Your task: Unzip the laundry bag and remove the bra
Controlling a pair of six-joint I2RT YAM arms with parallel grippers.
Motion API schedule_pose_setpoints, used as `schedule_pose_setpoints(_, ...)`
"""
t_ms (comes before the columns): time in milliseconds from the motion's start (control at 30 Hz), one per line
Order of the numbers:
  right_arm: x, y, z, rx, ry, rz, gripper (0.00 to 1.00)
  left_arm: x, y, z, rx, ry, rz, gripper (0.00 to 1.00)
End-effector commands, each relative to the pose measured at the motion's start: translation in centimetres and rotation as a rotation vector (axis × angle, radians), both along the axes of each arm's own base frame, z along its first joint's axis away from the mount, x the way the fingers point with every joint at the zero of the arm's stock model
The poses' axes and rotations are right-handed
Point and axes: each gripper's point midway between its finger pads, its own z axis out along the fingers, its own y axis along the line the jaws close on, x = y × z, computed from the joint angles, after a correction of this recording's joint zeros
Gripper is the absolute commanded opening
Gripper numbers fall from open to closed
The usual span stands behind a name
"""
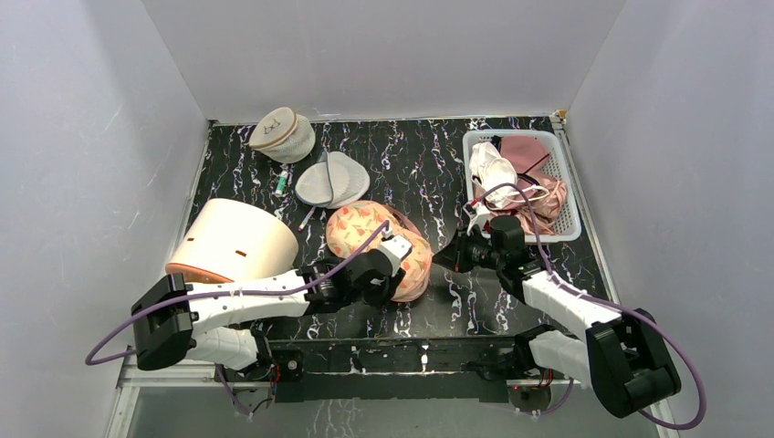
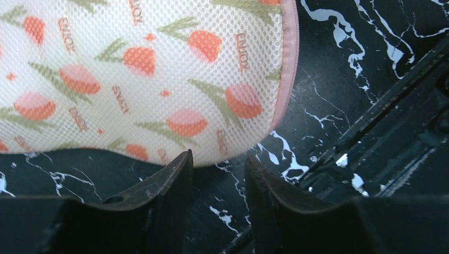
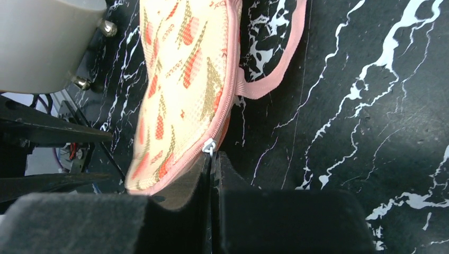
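Note:
The near end of the laundry bag is loose beside the zipper pull, so I need to use my left gripper to pinch the bag's pink zipper edge [image 2: 285,84] and steady it before unzipping.
The laundry bag [image 1: 365,233] lies in the middle of the dark marbled table; its peach floral mesh fills the left wrist view [image 2: 132,79] and shows in the right wrist view [image 3: 180,79]. My right gripper [image 1: 449,257] [image 3: 213,156] is shut on the white zipper pull [image 3: 209,146] at the bag's pink zipper edge. My left gripper [image 1: 394,278] [image 2: 218,161] is open at the bag's near end, its fingertips just short of the fabric, with only table between them. The bra is hidden.
A white basket [image 1: 572,196] with white and pink garments stands at the back right. A large beige dome [image 1: 233,242] sits at the left. A flat white mesh pouch [image 1: 330,180] and a round beige-topped pouch [image 1: 283,132] lie behind the bag.

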Motion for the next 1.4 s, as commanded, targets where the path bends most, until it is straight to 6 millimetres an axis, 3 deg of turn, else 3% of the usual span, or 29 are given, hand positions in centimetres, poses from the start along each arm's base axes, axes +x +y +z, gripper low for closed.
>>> schedule_pose_setpoints(0, -0.6, 1.0, 2.1, 0.031, -0.034, 0.051, 0.00, -1.6, -0.2, 2.2, -0.019, 0.067, -0.035, 0.45)
schedule_pose_setpoints(133, -1.6, 1.7, 2.5, 0.038, -0.025, 0.081, 0.00, -1.2, -2.6, 5.0, -0.105, 0.070, -0.042, 0.66)
schedule_pose_setpoints(233, -2.1, 2.1, 2.5, 0.041, -0.014, 0.086, 0.00, 0.0, -4.3, 5.5, -0.124, 0.048, -0.007, 0.68)
schedule_pose_setpoints(333, -2.5, 2.3, 2.7, 0.057, -0.012, 0.088, 0.00, 1.7, -5.2, 4.2, -0.068, 0.026, 0.055, 0.68)
schedule_pose_setpoints(567, -3.1, 2.4, 3.7, 0.085, -0.031, 0.081, 0.00, 3.2, -5.2, 2.0, 0.036, -0.008, 0.097, 0.54)
schedule_pose_setpoints(667, -3.2, 2.2, 3.6, 0.081, -0.033, 0.075, 0.00, 3.0, -5.3, 1.6, 0.063, -0.006, 0.059, 0.39)
schedule_pose_setpoints(800, -2.9, 1.8, 3.1, 0.043, -0.028, 0.056, 0.00, 2.7, -5.1, 1.7, 0.065, 0.004, 0.052, 0.08)
schedule_pose_setpoints(833, -2.7, 1.7, 3.1, 0.035, -0.032, 0.047, 0.00, 2.6, -4.9, 1.7, 0.063, 0.005, 0.054, 0.06)
schedule_pose_setpoints(967, -1.3, 1.1, 3.3, 0.001, -0.046, -0.021, 0.00, 1.9, -4.1, 1.7, 0.055, 0.015, 0.036, 0.00)
schedule_pose_setpoints(1367, 5.4, -0.6, 1.8, -0.109, -0.093, -0.208, 0.00, 0.5, -2.7, 1.8, 0.051, 0.027, -0.035, 0.00)
